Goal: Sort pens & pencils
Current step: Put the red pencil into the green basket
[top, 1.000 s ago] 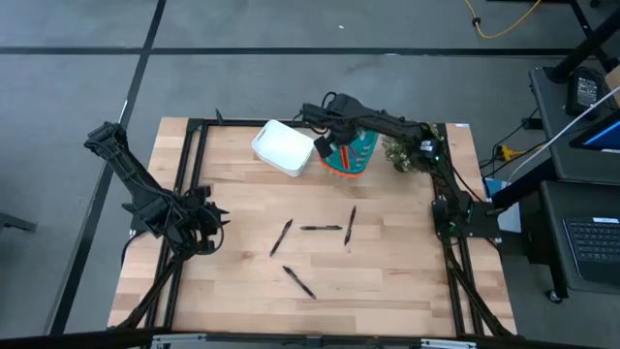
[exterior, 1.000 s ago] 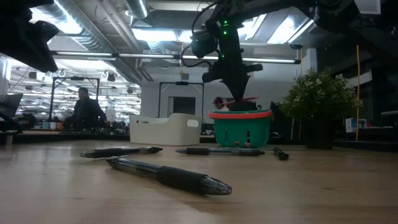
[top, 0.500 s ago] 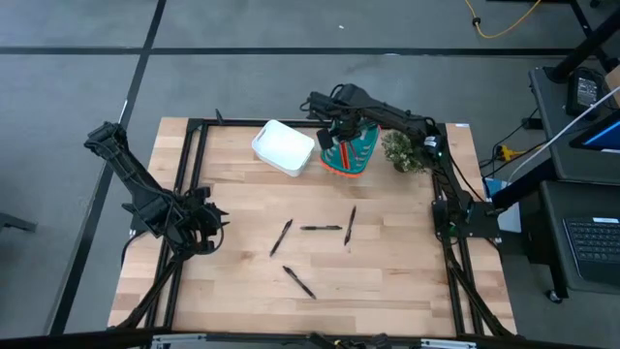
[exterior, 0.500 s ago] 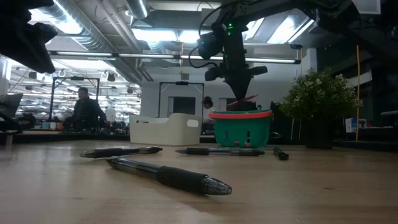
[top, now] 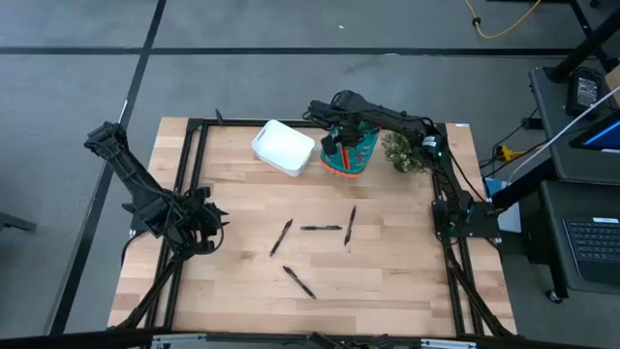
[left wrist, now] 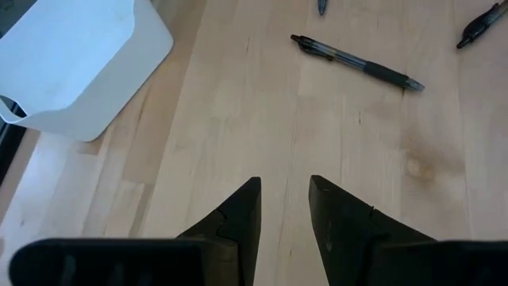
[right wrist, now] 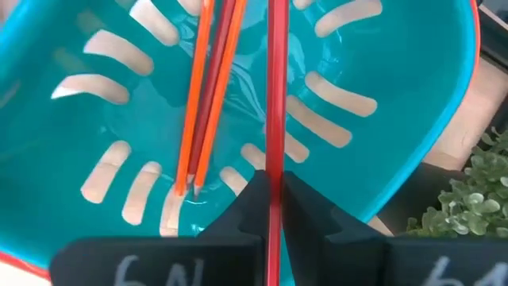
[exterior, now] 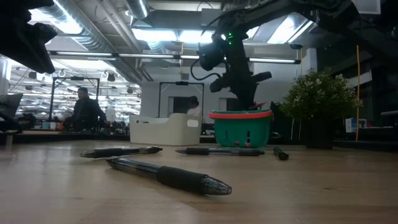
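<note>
My right gripper is going to release the red pencil inside the teal basket (top: 350, 153) (right wrist: 236, 75), next to the orange pencils.
My right gripper (top: 336, 131) (exterior: 245, 87) (right wrist: 274, 208) hovers over the teal basket (top: 351, 153) (exterior: 240, 127) at the table's far side, shut on a red pencil (right wrist: 276, 95). Two orange pencils and a darker one (right wrist: 208, 95) lie inside the basket, tips against its slotted wall. Several black pens lie flat on the table's middle (top: 282, 236) (top: 321, 228) (top: 350, 225) (top: 298, 281); the nearest one fills the low view (exterior: 168, 176). My left gripper (top: 210, 219) (left wrist: 284, 210) waits open at the table's left, above bare wood. My right gripper pinches the red pencil's shaft (right wrist: 276, 171) between its two fingers (right wrist: 305, 202), coming from above and pointing down into the basket. The fingers lie across the pencil. The pencil stretches over the basket's inside; whether an end touches the basket I cannot tell.
A white bin (top: 284, 147) (left wrist: 79, 63) (exterior: 165, 129) stands left of the basket. A small potted plant (top: 402, 150) (exterior: 317, 99) stands right of it. A black frame edges the table. Bare wood lies along the near side. A person (exterior: 84, 109) sits far behind the table.
My right gripper, still shut on the red pencil, has shifted a little toward the table's right over the basket and come down. The pencil sits lower now, close to the basket's rim in the low view.
</note>
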`<state>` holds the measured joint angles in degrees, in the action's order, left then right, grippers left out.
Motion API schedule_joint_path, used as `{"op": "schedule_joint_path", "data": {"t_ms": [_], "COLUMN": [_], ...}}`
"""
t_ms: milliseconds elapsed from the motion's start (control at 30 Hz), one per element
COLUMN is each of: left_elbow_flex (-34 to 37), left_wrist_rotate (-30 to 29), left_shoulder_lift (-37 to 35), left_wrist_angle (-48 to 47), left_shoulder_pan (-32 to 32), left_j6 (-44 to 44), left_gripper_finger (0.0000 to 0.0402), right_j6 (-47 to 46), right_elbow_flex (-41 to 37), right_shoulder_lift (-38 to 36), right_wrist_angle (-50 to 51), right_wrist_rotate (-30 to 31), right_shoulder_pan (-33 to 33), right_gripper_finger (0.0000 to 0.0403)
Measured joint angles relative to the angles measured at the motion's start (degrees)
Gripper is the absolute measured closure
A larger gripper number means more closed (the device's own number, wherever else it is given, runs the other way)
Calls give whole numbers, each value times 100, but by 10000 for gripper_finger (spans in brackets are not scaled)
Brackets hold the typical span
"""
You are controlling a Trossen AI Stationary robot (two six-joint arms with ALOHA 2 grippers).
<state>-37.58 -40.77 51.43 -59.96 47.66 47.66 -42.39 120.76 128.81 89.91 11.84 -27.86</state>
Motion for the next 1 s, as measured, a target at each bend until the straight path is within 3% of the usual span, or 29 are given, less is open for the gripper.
{"op": "schedule_joint_path", "data": {"t_ms": [333,1000], "left_elbow_flex": [0,0], "left_wrist_rotate": [0,0], "left_shoulder_lift": [1,0], "left_wrist_angle": [2,7], "left_shoulder_pan": [0,0], "left_j6": [8,42], "left_gripper_finger": [300,300], "right_j6": [354,597], "right_elbow_flex": [-34,-34], "right_shoulder_lift": [0,0], "right_wrist_angle": [-848,-779], "right_wrist_rotate": [11,46], "right_shoulder_pan": [0,43], "right_gripper_finger": [382,378]}}
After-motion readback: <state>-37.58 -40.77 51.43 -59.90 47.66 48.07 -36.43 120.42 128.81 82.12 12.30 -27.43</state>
